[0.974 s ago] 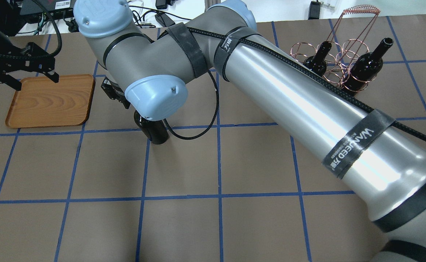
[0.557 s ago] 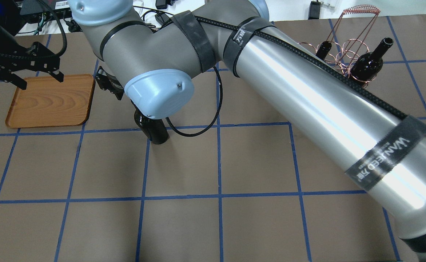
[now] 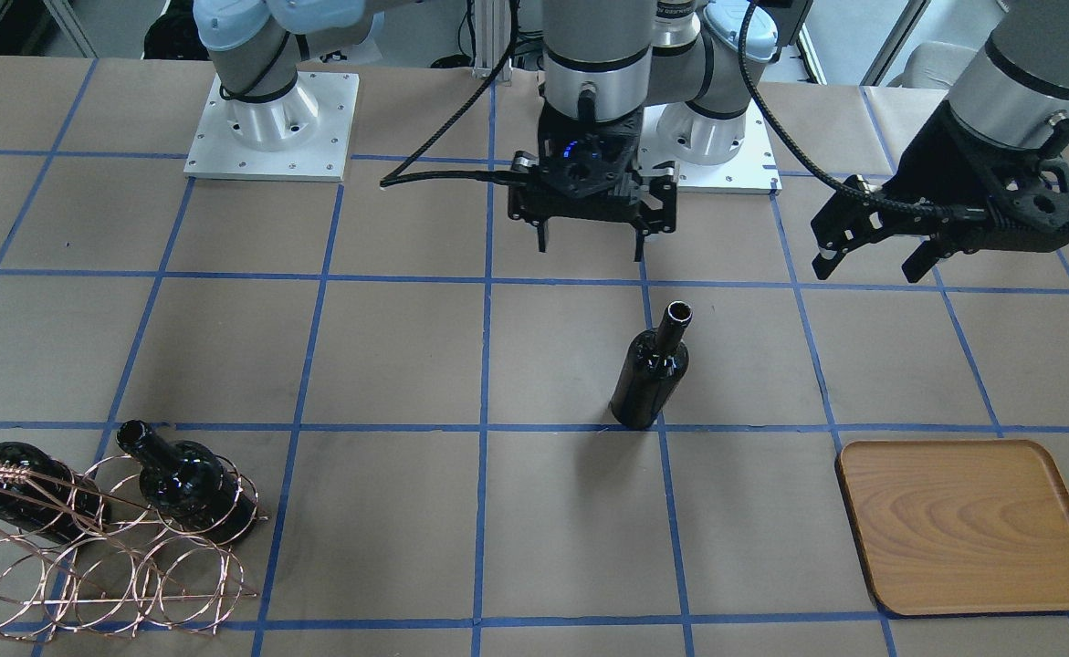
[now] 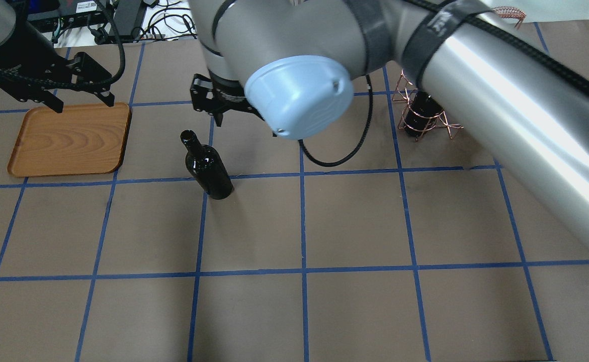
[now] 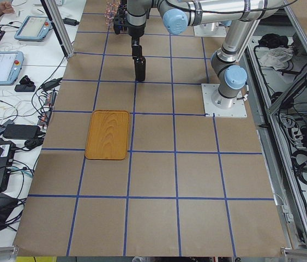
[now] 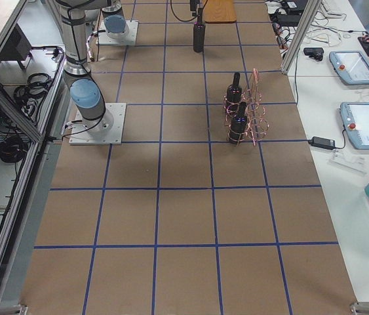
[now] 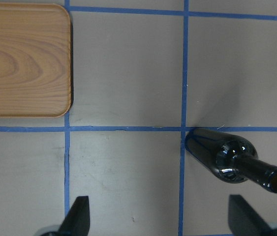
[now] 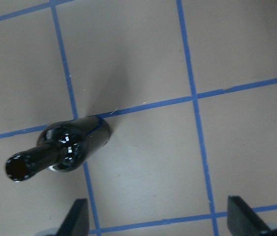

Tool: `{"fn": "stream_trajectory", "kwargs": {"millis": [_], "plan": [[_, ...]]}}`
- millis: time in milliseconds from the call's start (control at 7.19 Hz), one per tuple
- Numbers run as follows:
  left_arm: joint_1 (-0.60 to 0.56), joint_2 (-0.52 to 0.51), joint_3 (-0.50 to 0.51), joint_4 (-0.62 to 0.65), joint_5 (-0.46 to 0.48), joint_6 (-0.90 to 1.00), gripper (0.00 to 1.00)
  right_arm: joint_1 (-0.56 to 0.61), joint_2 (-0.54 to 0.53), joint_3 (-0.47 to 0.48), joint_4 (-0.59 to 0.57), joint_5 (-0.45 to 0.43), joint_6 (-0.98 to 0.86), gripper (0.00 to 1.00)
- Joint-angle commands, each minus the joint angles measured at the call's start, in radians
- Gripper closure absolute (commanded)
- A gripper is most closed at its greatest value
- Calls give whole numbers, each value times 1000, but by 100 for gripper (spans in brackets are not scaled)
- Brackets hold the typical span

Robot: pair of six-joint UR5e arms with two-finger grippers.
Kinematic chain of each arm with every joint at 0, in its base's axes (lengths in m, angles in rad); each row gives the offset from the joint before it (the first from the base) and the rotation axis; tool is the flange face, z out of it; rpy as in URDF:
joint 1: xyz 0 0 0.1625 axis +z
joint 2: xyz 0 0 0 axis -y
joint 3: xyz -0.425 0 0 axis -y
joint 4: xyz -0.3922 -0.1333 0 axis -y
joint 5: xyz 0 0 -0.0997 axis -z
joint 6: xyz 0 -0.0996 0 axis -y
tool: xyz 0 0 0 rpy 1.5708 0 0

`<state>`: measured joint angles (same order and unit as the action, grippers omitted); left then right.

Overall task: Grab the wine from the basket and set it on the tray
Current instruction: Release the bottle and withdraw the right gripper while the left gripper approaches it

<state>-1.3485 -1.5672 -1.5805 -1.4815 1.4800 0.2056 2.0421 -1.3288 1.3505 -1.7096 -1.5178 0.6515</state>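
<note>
The robot's left gripper needs to next move to the neck (image 3: 670, 329) (image 7: 257, 169) of the black wine bottle standing free on the table and close there.
A black wine bottle (image 3: 651, 379) stands upright and free on the table; it also shows in the overhead view (image 4: 207, 166) and both wrist views (image 7: 231, 160) (image 8: 64, 147). My right gripper (image 3: 591, 246) is open and empty, above and behind the bottle, apart from it. My left gripper (image 3: 867, 269) is open and empty, hovering by the wooden tray's (image 3: 968, 525) far edge (image 4: 83, 104). The tray (image 4: 70, 138) holds nothing. The copper wire basket (image 3: 87, 584) holds two more bottles (image 3: 183, 479) (image 3: 14, 493).
Brown paper with blue tape lines covers the table. My right arm's big links cover much of the overhead view and hide most of the basket (image 4: 425, 113). The arm bases (image 3: 269, 128) stand at the table's rear. Operator tablets (image 6: 361, 121) lie off the table.
My right arm has risen and drawn back from the bottle, which now stands uncovered with its neck showing. My left gripper has shifted right along the tray's far edge.
</note>
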Motion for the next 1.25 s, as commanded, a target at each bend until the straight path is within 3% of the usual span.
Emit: {"fn": "stream_trajectory", "kwargs": {"millis": [0,278,557,1113], "plan": [[-88,-8,-3,30,2,-35,0,-150,-136,75,146,-5,-273,0],[-194,-34,-16,61,3,-74,0,-279,-177,76,197,-105,-489,0],[-250,-71,-36,73,3,-100,0,-374,-230,78,277,-113,-585,0],[-268,-123,-107,116,55,-89,2,-428,-239,79,211,-110,-633,0]]}}
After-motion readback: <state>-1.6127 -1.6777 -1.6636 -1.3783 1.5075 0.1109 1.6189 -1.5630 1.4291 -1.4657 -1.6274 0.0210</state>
